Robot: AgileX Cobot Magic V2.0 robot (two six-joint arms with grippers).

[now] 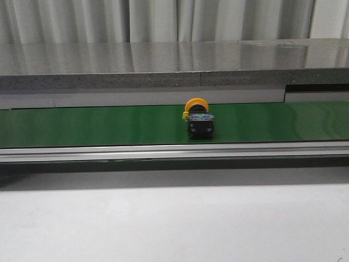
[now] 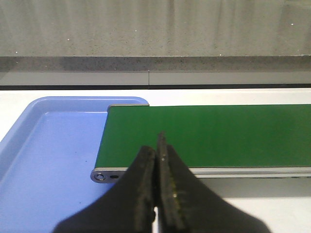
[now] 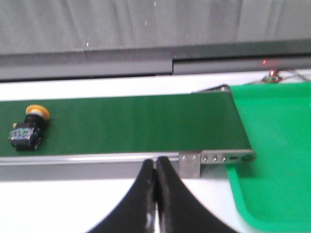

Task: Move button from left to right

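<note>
Next, I close my right gripper on the dark body [image 1: 200, 127] [image 3: 25, 136] of the button, at the end of the belt next to the green tray.
The button [image 1: 199, 121], with a yellow round cap and a dark blocky body, lies on its side on the green conveyor belt [image 1: 98, 125] near the belt's middle. It also shows in the right wrist view [image 3: 28, 128], far from the belt's right end. My left gripper [image 2: 156, 151] is shut and empty, near the belt's left end. My right gripper [image 3: 156, 162] is shut and empty, just in front of the belt's near rail, close to its right end. Neither gripper shows in the front view.
A blue tray [image 2: 48, 160] sits under the belt's left end. A green tray [image 3: 272, 160] sits at the belt's right end. A grey counter ledge [image 1: 174, 76] runs behind the belt. White table [image 1: 174, 224] lies in front.
</note>
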